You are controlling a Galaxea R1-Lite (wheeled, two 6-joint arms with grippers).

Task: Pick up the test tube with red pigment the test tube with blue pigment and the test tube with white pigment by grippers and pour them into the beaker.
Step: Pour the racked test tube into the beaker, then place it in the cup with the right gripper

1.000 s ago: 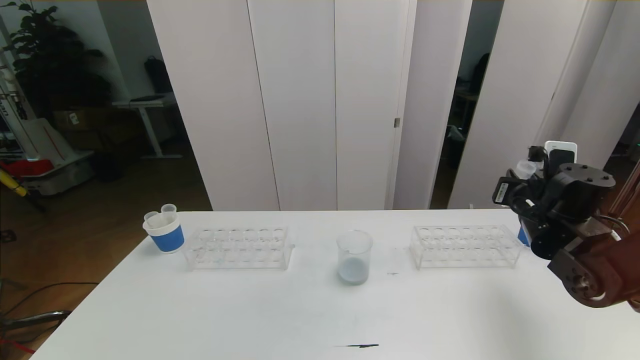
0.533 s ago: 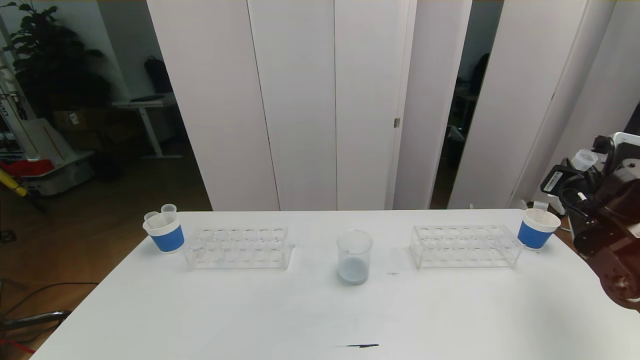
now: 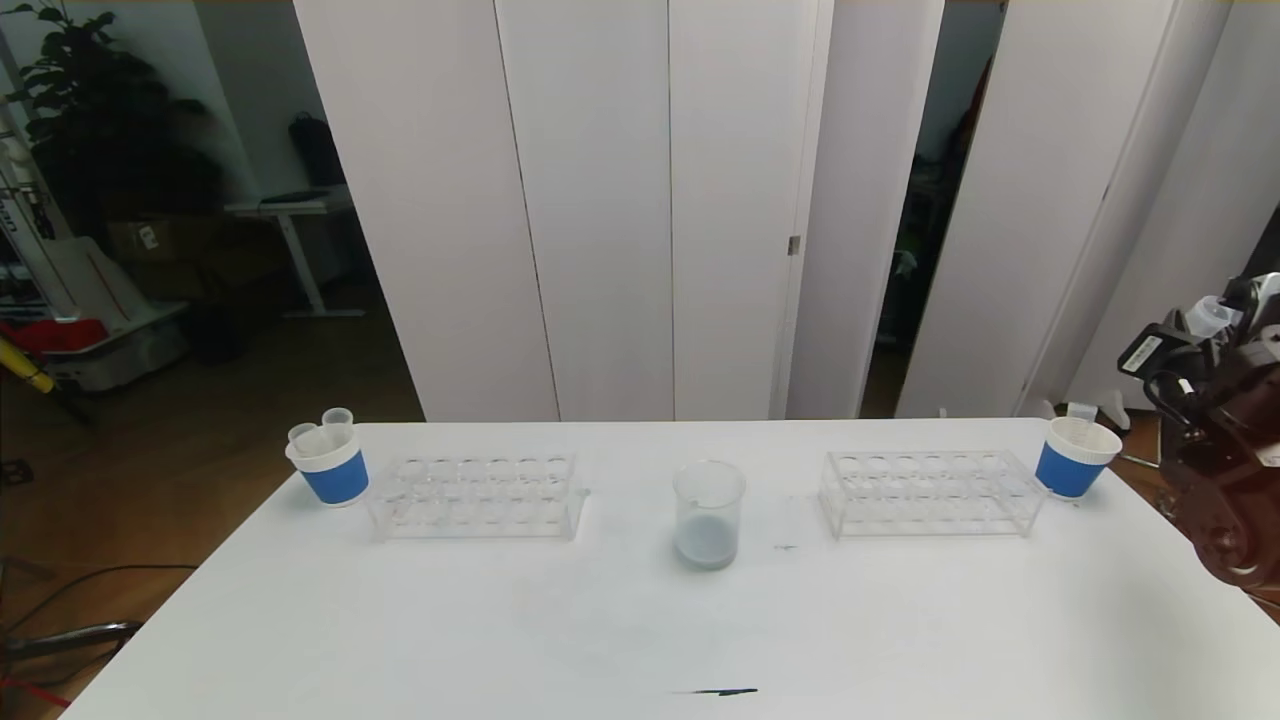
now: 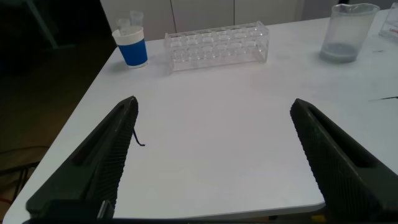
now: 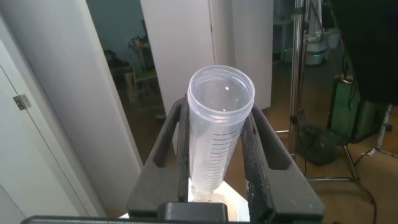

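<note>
I should set the clear test tube down inside the blue-sleeved paper cup (image 3: 1082, 440) (image 5: 225, 203) that is nearest to my right gripper.
The beaker (image 3: 709, 515) stands mid-table with pale grey-blue liquid at its bottom; it also shows in the left wrist view (image 4: 348, 31). My right gripper (image 3: 1215, 318) is off the table's right edge, above and beyond the right paper cup. It is shut on a clear graduated test tube (image 5: 219, 124) with its open mouth up and no coloured liquid visible inside. My left gripper (image 4: 214, 102) is open and empty over the table's near left part; it is outside the head view. No tube with red, blue or milky liquid is in view.
A blue-sleeved paper cup (image 3: 328, 470) holding two empty tubes stands at the back left beside a clear rack (image 3: 478, 495). A second rack (image 3: 930, 490) and a cup (image 3: 1073, 460) with one tube stand at the right. There is a dark mark (image 3: 715, 691) near the front edge.
My right arm has swung right and outward, off the table's right edge, carrying the tube. This uncovered the right paper cup. Nothing on the table has moved.
</note>
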